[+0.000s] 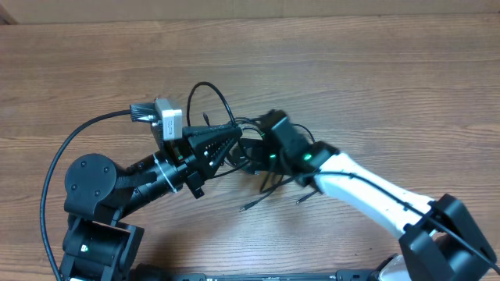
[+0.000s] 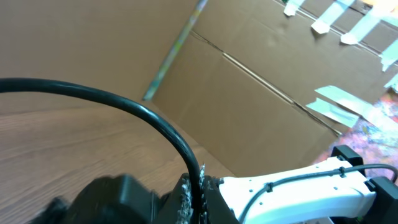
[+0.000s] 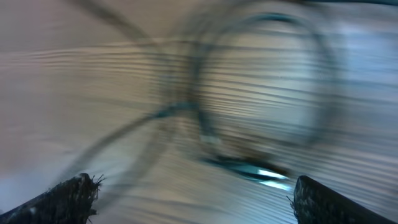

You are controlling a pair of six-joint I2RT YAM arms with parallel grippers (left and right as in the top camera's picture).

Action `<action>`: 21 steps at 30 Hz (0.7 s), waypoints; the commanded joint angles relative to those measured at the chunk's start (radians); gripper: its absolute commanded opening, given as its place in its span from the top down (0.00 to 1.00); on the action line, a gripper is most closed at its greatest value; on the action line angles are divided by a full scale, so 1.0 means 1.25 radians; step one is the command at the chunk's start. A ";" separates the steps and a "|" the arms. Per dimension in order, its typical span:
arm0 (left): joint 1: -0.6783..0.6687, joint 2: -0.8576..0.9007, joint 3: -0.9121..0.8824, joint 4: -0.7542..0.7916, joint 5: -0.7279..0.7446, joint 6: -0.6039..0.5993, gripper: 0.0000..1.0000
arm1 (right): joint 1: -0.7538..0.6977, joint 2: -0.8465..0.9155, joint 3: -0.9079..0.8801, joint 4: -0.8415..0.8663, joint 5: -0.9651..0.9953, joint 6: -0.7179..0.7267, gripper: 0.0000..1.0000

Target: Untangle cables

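Note:
The arched black cable should be gripped next by my right gripper, which will close at the stretch (image 1: 243,149) just below the fingers of my left gripper.
The thin black cables (image 1: 248,160) lie in a tangle on the wooden table between my two grippers. One loop (image 1: 212,95) arches up behind the left gripper (image 1: 233,137). Two loose ends (image 1: 248,206) trail toward the front. In the left wrist view the left gripper (image 2: 200,191) is shut on one black cable (image 2: 134,110), which curves away to the left. The right gripper (image 1: 255,151) hovers over the tangle from the right. Its fingers (image 3: 71,198) stand wide apart with nothing between them. Blurred cable loops (image 3: 261,81) and a silvery-white plug (image 3: 261,174) lie below it.
The left arm's own thick black cord (image 1: 66,152) arcs along the left side of the wooden table (image 1: 375,70). A cardboard wall (image 2: 249,81) stands behind the table. The right arm's white link (image 1: 367,191) crosses the front right.

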 commanded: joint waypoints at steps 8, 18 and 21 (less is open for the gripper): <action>0.004 -0.006 0.015 -0.043 -0.120 -0.007 0.96 | -0.206 -0.297 0.009 -0.254 0.097 -0.156 0.00; 0.004 -0.006 0.015 -0.049 -0.301 -0.109 0.96 | -0.177 -0.702 -0.041 -0.384 -0.089 -0.308 0.03; 0.004 -0.006 0.014 -0.045 -0.309 -0.125 0.96 | -0.140 -0.775 -0.115 -0.336 -0.143 -0.304 0.02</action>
